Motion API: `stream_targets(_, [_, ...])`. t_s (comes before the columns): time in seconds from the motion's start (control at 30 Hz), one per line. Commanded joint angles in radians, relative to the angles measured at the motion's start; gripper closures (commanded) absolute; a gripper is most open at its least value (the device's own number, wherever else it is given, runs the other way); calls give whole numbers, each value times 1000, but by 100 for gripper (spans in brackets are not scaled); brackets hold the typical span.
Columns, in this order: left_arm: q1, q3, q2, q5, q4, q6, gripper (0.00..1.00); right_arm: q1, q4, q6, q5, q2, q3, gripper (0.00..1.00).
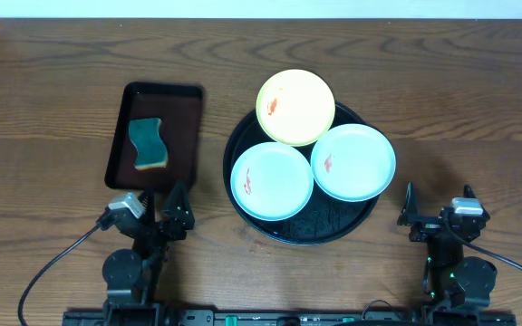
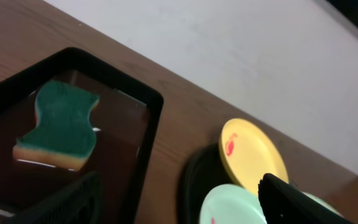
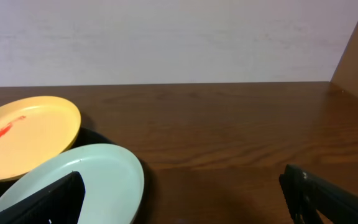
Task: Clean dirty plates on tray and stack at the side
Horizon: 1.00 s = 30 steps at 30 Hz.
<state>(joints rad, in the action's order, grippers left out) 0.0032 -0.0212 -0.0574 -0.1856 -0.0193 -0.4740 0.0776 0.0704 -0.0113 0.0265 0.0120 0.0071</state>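
Observation:
Next, my left gripper will go to the green-and-yellow sponge's narrow middle (image 1: 149,143) (image 2: 62,124) in the dark brown tray and close there.
Three dirty plates rest on the round black tray (image 1: 270,229): a pale yellow plate (image 1: 295,107) at the back, a mint-white plate (image 1: 271,180) at front left and another mint-white plate (image 1: 353,162) at right. Each carries a small red smear. The yellow plate (image 2: 253,155) and a mint plate (image 2: 229,205) also show in the left wrist view, and the yellow plate (image 3: 23,140) and a mint plate (image 3: 104,177) in the right wrist view. My left gripper (image 1: 162,207) stands open near the table's front, left of the tray, holding nothing. My right gripper (image 1: 436,206) stands open, empty, right of the tray.
A rectangular dark brown tray (image 1: 188,100) at the left holds a green-and-yellow sponge (image 1: 149,144), seen closer as the sponge (image 2: 58,124) in the left wrist view. Bare wooden table (image 1: 460,100) lies to the right of the round tray. A pale wall (image 3: 179,37) stands behind.

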Motion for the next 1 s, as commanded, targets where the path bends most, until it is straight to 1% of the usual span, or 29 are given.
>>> stream_targets(0.0, [-5,16,-32,-31,-32,32,19,11,4,-1,0,-3,-2,1])
stream_targets(0.17, [-5,16,-55,-35,-31,29,18,11,4,-1,0,-3,-2,1])
stream_targets(0.3, [-5,14,-55,-95,18,30,19,10,4,-1,1,-3,-2,1])
stream_targets(0.37, [-5,3,-55,-130,45,69,18,10,4,-1,0,-3,-2,1])
stream_targets(0.43, [-5,-23,-55,-174,47,151,19,11,4,-1,1,-3,-2,1])
stream_targets(0.57, [-5,-80,-56,-177,35,219,19,11,4,-1,1,-3,-2,1])
stream_targets(0.67, [-5,-163,-65,-161,-21,296,19,10,4,-1,1,-3,-2,1])
stream_targets(0.77, [-5,-296,-106,-85,-132,381,19,10,4,-1,1,-3,-2,1])
stream_targets(0.87, [-5,-474,-233,-26,-258,467,18,11,4,-1,1,-3,-2,1])
stream_targets(0.97, [-5,-590,-364,-20,-335,477,18,11,4,-1,1,-3,-2,1])
